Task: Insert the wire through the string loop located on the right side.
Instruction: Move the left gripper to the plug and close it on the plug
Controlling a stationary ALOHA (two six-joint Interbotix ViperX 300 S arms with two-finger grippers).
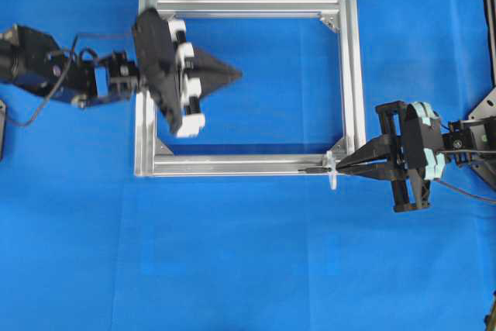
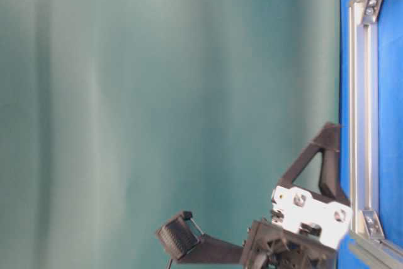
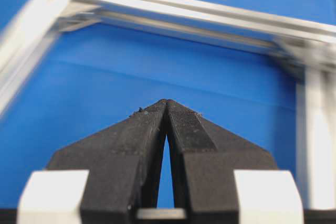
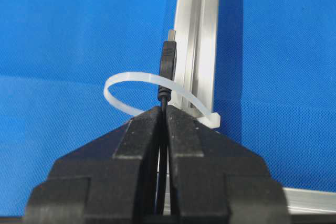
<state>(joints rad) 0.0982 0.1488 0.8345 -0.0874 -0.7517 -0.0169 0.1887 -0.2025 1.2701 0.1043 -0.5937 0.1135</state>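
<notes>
The wire's black plug already pokes its front end (image 1: 308,170) through the zip-tie loop, so my left gripper should close there.
The wire's slim black plug (image 4: 168,61) sticks out ahead of my right gripper (image 4: 164,109), which is shut on the thin cable just behind it. The whitish zip-tie loop (image 4: 122,78) arches around the plug at the silver frame's bar (image 4: 197,35). From overhead, the plug (image 1: 313,169) pokes out left of the loop (image 1: 332,172) on the frame's lower right corner, and the right gripper (image 1: 342,167) sits just right of the loop. My left gripper (image 1: 235,74) (image 3: 166,101) hovers shut and empty inside the frame (image 1: 244,164), near its left side.
The rectangular aluminium frame (image 3: 184,11) lies on blue cloth, with triangular corner brackets (image 1: 332,19). The thin cable (image 1: 465,191) trails right from the right gripper. The table-level view shows only the left arm's fingers (image 2: 327,155) beside a frame bar (image 2: 364,118).
</notes>
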